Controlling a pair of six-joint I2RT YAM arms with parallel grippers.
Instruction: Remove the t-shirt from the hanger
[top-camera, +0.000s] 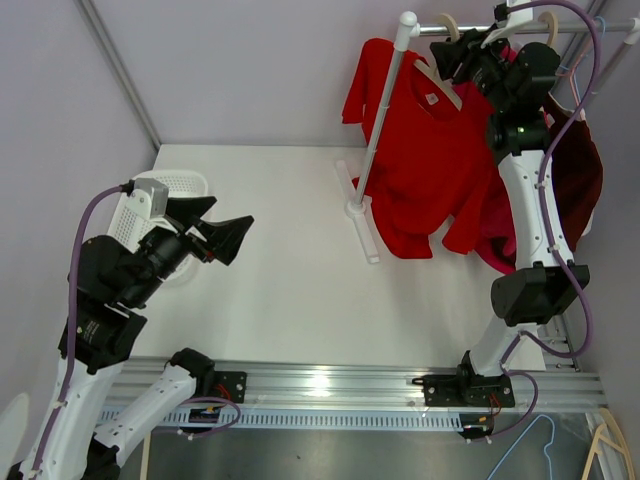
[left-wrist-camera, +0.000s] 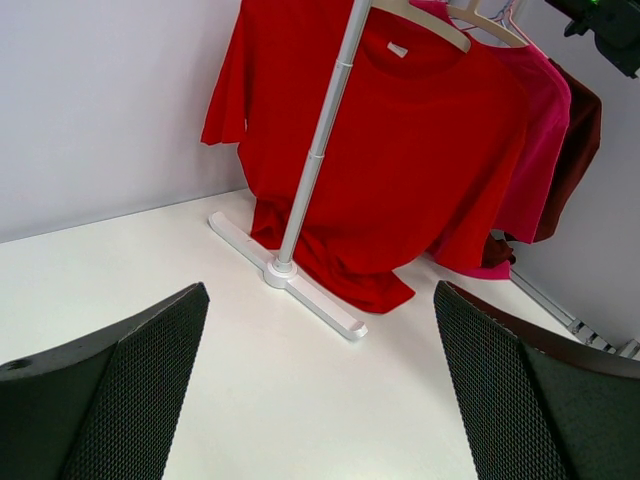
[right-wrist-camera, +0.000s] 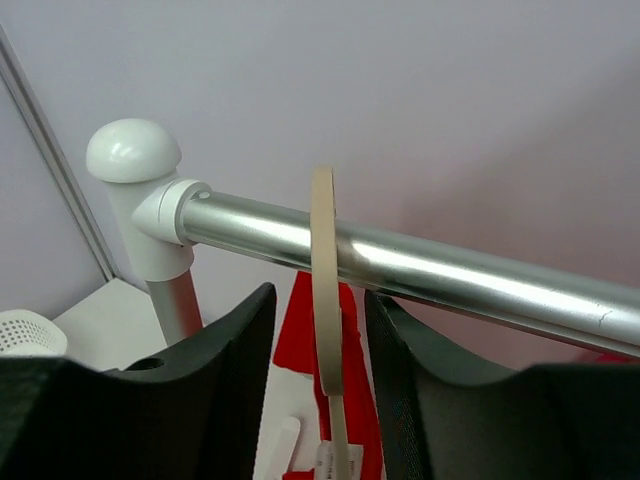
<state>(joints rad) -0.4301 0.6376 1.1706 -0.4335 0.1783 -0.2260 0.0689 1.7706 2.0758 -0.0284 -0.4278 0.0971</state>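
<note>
The open fingers of the robot's right gripper are close under the rail, so it should lower them, close on the hook's lower end (right-wrist-camera: 329, 372) and lift the hanger off.
A red t-shirt (top-camera: 420, 150) hangs on a cream hanger (top-camera: 440, 88) at the left end of the metal rail (top-camera: 480, 28). It also shows in the left wrist view (left-wrist-camera: 400, 150). My right gripper (top-camera: 455, 55) is up at the rail. In the right wrist view it (right-wrist-camera: 318, 300) is open, with one finger on each side of the hanger's cream hook (right-wrist-camera: 323, 260), which loops over the rail (right-wrist-camera: 420, 265); the fingers stand apart from the hook. My left gripper (top-camera: 225, 225) is open and empty above the table at the left, facing the shirt (left-wrist-camera: 320, 330).
The rack's white post (top-camera: 385, 120) stands on a long white foot (top-camera: 358, 225) on the table. A pink shirt (left-wrist-camera: 535, 130) and a dark maroon shirt (top-camera: 575, 170) hang behind the red one. A white basket (top-camera: 175, 185) sits far left. Spare hangers (top-camera: 600, 445) lie below the front edge.
</note>
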